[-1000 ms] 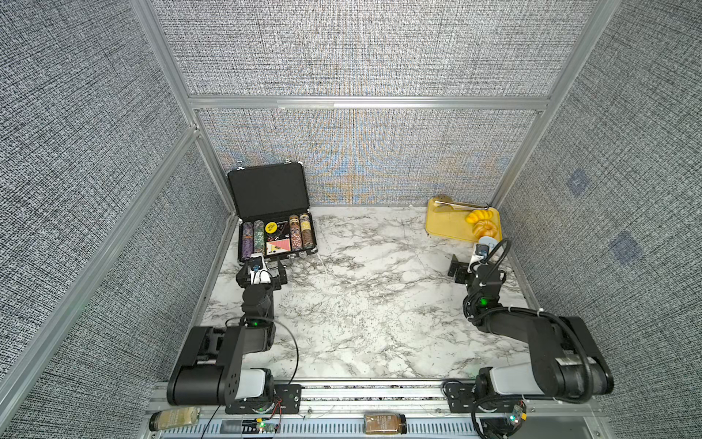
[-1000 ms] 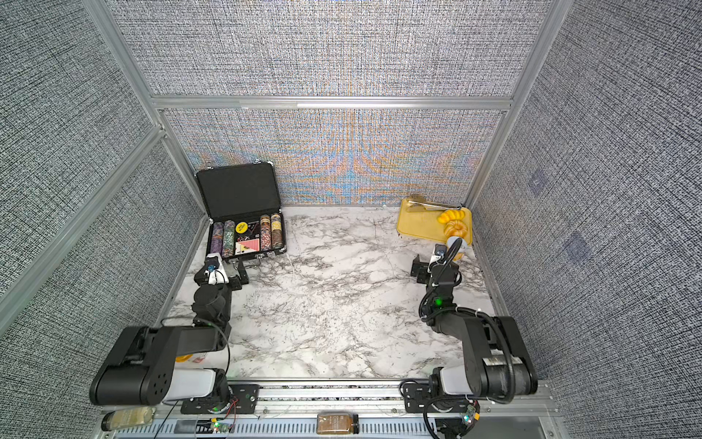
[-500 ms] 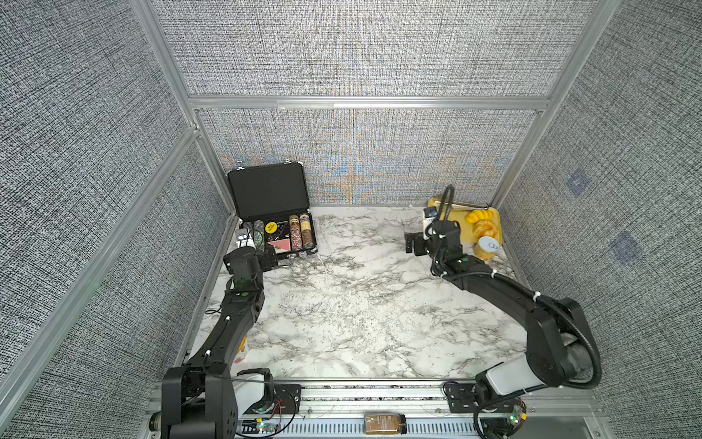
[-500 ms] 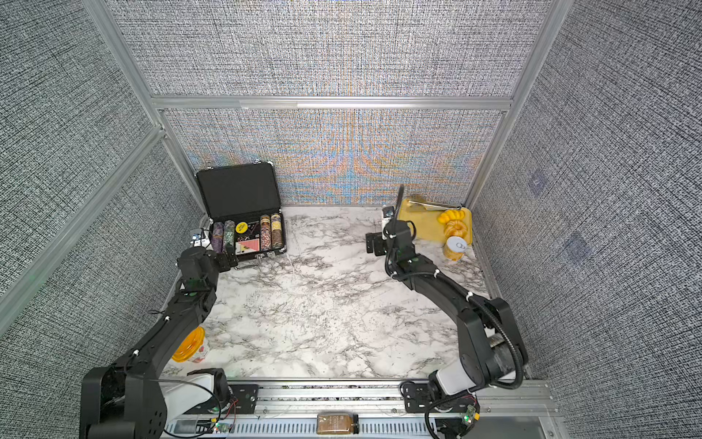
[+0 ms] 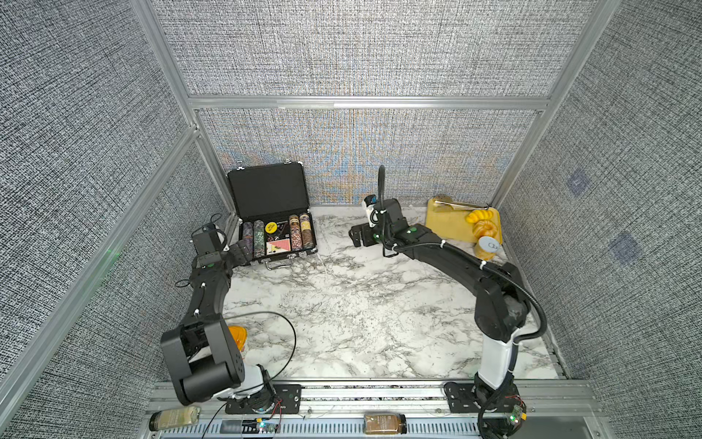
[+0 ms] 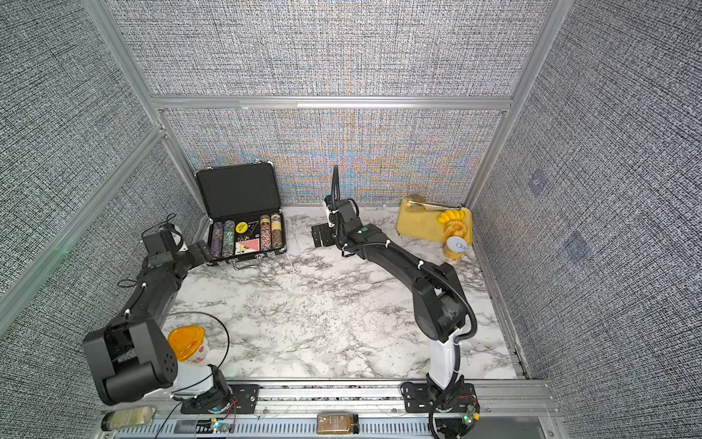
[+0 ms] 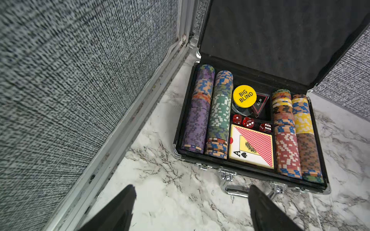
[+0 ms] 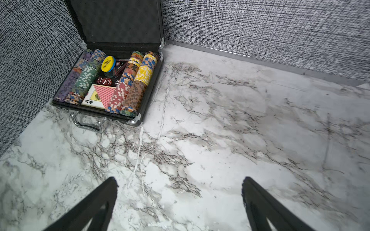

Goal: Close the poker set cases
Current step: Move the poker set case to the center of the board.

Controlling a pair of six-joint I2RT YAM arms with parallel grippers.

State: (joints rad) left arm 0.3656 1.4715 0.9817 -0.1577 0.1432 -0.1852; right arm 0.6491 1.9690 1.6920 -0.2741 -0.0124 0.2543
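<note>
Next, my right gripper moves to the poker set case and closes on its base's side edge (image 5: 315,243) (image 8: 143,110) beside the brown chips, near the front corner.
The poker set case (image 5: 269,192) (image 6: 237,192) stands open at the back left corner, its black-lined lid upright against the wall. Chip rows, cards, dice and a yellow "BIG BLIND" button fill its base. My left gripper (image 5: 240,252) (image 6: 200,251) is open at the case's front left corner, well above the table. In the left wrist view, the left gripper (image 7: 192,188) has bare marble between its fingers, and the chrome handle (image 7: 235,190) lies by one fingertip. My right gripper (image 5: 356,239) (image 8: 179,179) is open and empty, facing the case (image 8: 118,22) from its right, well apart.
A yellow tray (image 5: 448,224) with yellow ring-shaped items sits at the back right, with a white-lidded cup (image 5: 487,247) in front of it. An orange-lidded container (image 6: 188,342) stands by the left arm's base. Mesh walls and metal rails close in behind and left of the case.
Both arms have unfolded from near the front. The left gripper has reached forward to the case's front left corner. The right gripper has swung from the yellow tray toward the back middle.
</note>
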